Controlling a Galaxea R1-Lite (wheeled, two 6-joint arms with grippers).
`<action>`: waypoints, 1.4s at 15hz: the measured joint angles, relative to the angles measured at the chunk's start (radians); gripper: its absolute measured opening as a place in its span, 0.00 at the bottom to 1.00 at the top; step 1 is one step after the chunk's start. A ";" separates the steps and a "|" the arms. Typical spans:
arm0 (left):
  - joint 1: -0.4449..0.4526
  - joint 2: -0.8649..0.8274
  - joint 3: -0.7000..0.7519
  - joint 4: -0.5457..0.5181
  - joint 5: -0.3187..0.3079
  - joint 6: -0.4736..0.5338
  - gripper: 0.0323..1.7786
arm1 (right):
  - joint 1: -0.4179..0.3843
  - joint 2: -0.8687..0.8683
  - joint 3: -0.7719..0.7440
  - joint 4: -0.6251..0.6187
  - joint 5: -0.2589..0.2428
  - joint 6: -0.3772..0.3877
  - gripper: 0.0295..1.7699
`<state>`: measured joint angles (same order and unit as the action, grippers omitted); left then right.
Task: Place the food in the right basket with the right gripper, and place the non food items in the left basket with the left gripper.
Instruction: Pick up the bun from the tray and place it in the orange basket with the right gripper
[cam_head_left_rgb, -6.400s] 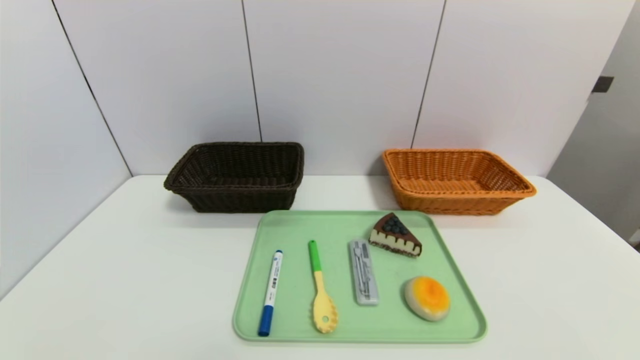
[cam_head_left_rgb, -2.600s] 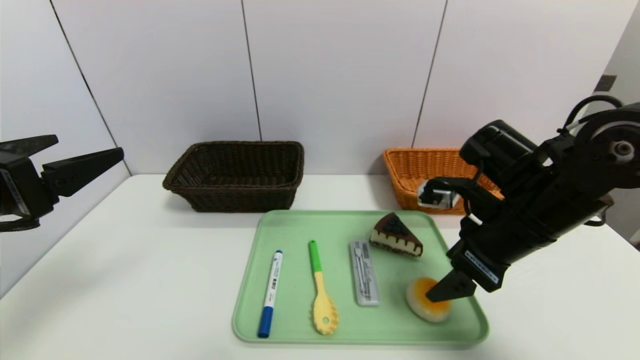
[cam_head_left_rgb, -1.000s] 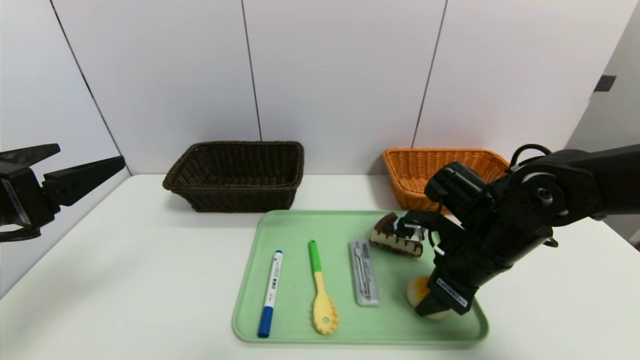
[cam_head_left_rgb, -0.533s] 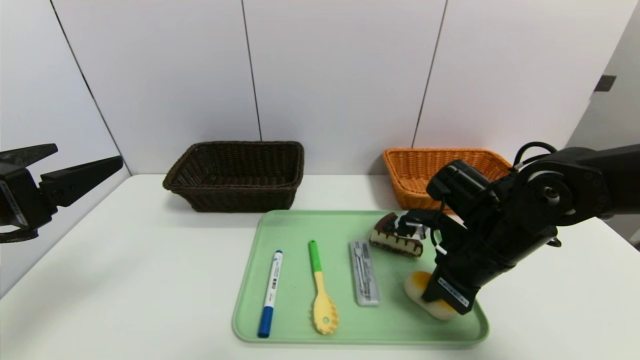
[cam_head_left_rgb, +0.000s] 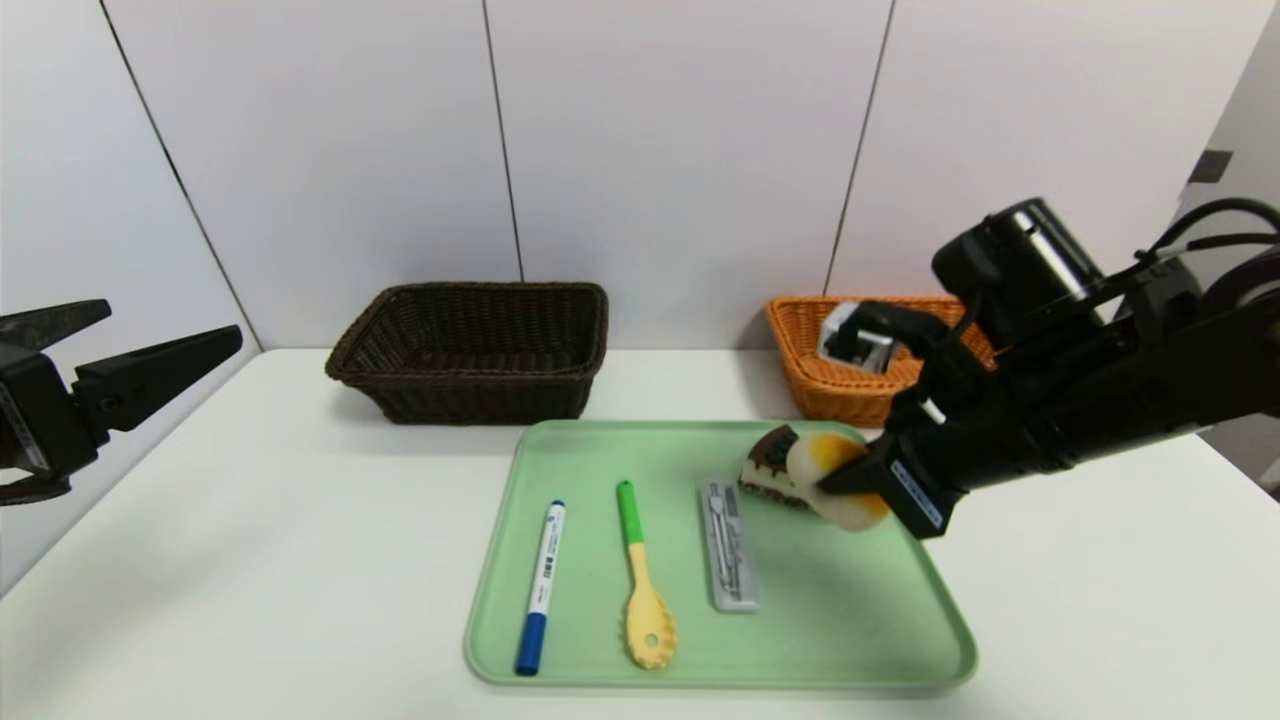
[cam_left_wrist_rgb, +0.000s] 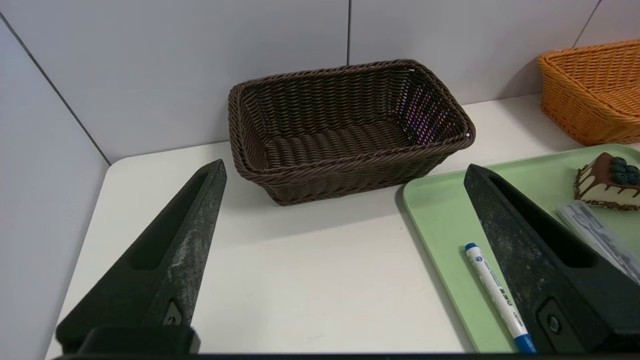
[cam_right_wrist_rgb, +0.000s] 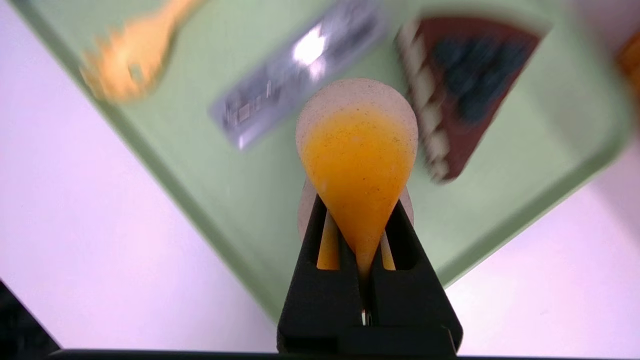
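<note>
My right gripper should set the bun down on the bottom of the empty orange basket (cam_head_left_rgb: 944, 358).
My right gripper (cam_head_left_rgb: 842, 486) is shut on the round cream bun (cam_head_left_rgb: 812, 458) with the orange-yellow top and holds it tilted above the green tray (cam_head_left_rgb: 850, 620). In the right wrist view the squeezed bun (cam_right_wrist_rgb: 357, 145) bulges out past the gripper (cam_right_wrist_rgb: 359, 210). The cake wedge (cam_head_left_rgb: 762, 462) lies on the tray, partly hidden behind the bun. The white marker (cam_head_left_rgb: 543, 580), yellow spoon (cam_head_left_rgb: 640, 585) and grey case (cam_head_left_rgb: 728, 545) lie on the tray. The orange basket (cam_head_left_rgb: 830, 388) stands behind my right arm. My left gripper (cam_head_left_rgb: 170, 325) hangs open at the far left, short of the dark brown basket (cam_head_left_rgb: 480, 400).
Both baskets stand against the back wall, with bare white table between them. In the left wrist view the brown basket (cam_left_wrist_rgb: 350, 175) is beyond the open gripper (cam_left_wrist_rgb: 346, 167), with the tray's corner (cam_left_wrist_rgb: 440, 200) and the marker (cam_left_wrist_rgb: 497, 292) beside one finger.
My right gripper has closed on the bun and lifted it off the tray, up and towards the cake wedge. The left arm has stayed in place.
</note>
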<state>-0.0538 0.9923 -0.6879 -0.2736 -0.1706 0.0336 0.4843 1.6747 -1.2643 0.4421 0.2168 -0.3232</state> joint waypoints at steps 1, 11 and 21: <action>0.000 -0.002 0.003 0.000 0.000 0.000 0.95 | -0.006 -0.012 -0.026 -0.023 0.000 0.041 0.04; 0.001 -0.022 0.039 0.000 0.010 0.000 0.95 | -0.356 0.188 -0.384 -0.161 -0.126 0.155 0.04; 0.001 -0.034 0.043 0.001 0.011 0.001 0.95 | -0.517 0.482 -0.604 -0.090 -0.237 0.159 0.03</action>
<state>-0.0523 0.9587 -0.6445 -0.2728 -0.1600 0.0351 -0.0332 2.1566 -1.8685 0.3526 -0.0200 -0.1645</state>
